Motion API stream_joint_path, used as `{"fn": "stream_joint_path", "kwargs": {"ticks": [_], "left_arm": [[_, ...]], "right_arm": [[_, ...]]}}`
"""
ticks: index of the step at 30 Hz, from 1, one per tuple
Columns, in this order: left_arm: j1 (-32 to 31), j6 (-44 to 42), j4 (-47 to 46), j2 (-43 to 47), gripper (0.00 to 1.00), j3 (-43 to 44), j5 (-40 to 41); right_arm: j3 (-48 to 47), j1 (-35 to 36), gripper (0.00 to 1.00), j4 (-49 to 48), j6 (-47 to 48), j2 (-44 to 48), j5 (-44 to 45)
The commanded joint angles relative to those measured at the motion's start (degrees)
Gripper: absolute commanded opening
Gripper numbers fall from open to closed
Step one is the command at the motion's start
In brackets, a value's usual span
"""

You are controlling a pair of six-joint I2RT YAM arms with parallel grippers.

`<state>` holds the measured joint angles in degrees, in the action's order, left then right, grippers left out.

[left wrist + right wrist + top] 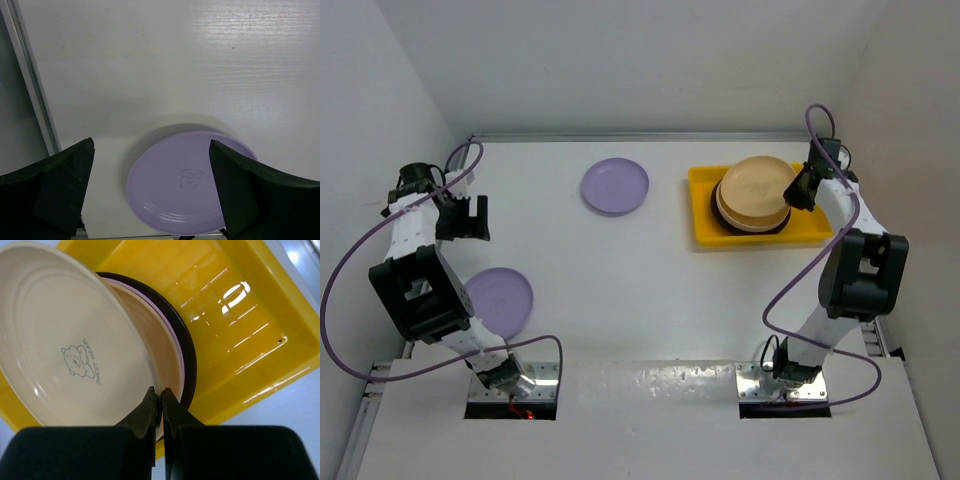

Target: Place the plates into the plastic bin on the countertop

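The near lavender plate's rim (471,284) (134,167) is next, and my left gripper will close on it, on the side facing the countertop's metal edge strip.
My right gripper (161,392) is shut on the rim of a cream plate (65,340), which tilts over a stack of plates in the yellow plastic bin (240,315). The stack shows a pink rim and a dark-rimmed plate (186,352) underneath. In the top view the bin (705,228) sits at the back right of the white countertop (650,290), with my right gripper (802,188) at the cream plate's (756,186) right edge. My left gripper (151,145) hangs open above a lavender plate (180,192). That plate (500,298) lies near left; a second lavender plate (614,186) lies far centre.
A metal edge strip (32,85) runs along the countertop's left side beside the wall. The right half of the bin's floor (235,300) is bare. My left arm's purple cable (360,250) loops over the left side.
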<state>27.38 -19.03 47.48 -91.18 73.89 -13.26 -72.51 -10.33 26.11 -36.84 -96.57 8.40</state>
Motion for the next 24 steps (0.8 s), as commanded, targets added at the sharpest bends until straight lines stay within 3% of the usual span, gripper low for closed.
{"fn": "stream_joint_path", "kwargs": {"ticks": [1, 6, 7, 8, 10, 11, 14, 15, 16, 17, 19, 21, 22, 23, 24], "left_arm": [[0.84, -0.75, -0.37, -0.58, 0.96, 1.26, 0.07], [0.84, -0.75, -0.37, -0.58, 0.96, 1.26, 0.07], [0.84, -0.75, -0.37, -0.58, 0.96, 1.26, 0.07], [0.84, -0.75, -0.37, -0.58, 0.96, 1.26, 0.07], [0.84, -0.75, -0.37, -0.58, 0.96, 1.26, -0.45], [0.84, -0.75, -0.37, -0.58, 0.96, 1.26, -0.45], [0.84, -0.75, -0.37, -1.11, 0.96, 1.26, -0.98], [0.84, -0.75, -0.37, -1.72, 0.96, 1.87, -0.98], [0.84, -0.75, -0.37, -1.72, 0.96, 1.87, -0.98], [0.84, -0.23, -0.37, -2.25, 0.96, 2.57, -1.50], [0.84, -0.22, -0.37, -2.87, 0.96, 3.10, -1.51], [0.84, 0.48, -0.90, -4.35, 0.96, 3.80, -1.51], [0.84, 1.00, -0.90, -4.36, 0.96, 4.33, -2.03], [0.84, 1.01, -0.90, -4.97, 0.96, 4.34, -2.04], [0.84, 1.53, -0.90, -4.98, 0.95, 4.34, -2.56]], "right_arm": [[-4.92, -0.83, 0.00, -0.36, 0.54, -3.78, -6.02], [-6.15, -0.92, 0.02, 2.27, 0.71, -5.99, -6.03], [-5.98, -1.01, 0.11, 2.54, 0.72, -5.91, -6.03], [-6.06, -0.92, 0.40, 3.50, 1.24, -6.17, -5.51], [-8.59, -0.49, 0.66, 7.44, 4.04, -7.04, -4.54], [-9.66, -0.05, 0.74, 8.60, 6.49, -7.14, -3.75], [-14.84, 4.69, 0.81, 11.25, 13.51, -6.79, 4.85], [-16.68, 8.97, 0.82, 11.07, 14.51, -6.26, 10.26], [-17.83, 9.88, 0.82, 10.81, 15.65, -5.91, 11.36], [-21.06, 15.37, 0.82, 10.54, 15.40, -6.17, 10.68], [-22.58, 18.40, 0.71, 6.70, 14.26, -7.91, 8.13], [-26.00, 23.06, 0.46, 2.92, 12.68, -10.20, 1.90], [-27.32, 26.99, 0.42, 2.46, 11.97, -16.30, -0.56], [-35.16, 28.07, 0.42, 3.85, 8.66, -18.80, -1.63], [-38.55, 30.17, 0.47, 5.25, 7.15, -27.09, -2.59]]}}
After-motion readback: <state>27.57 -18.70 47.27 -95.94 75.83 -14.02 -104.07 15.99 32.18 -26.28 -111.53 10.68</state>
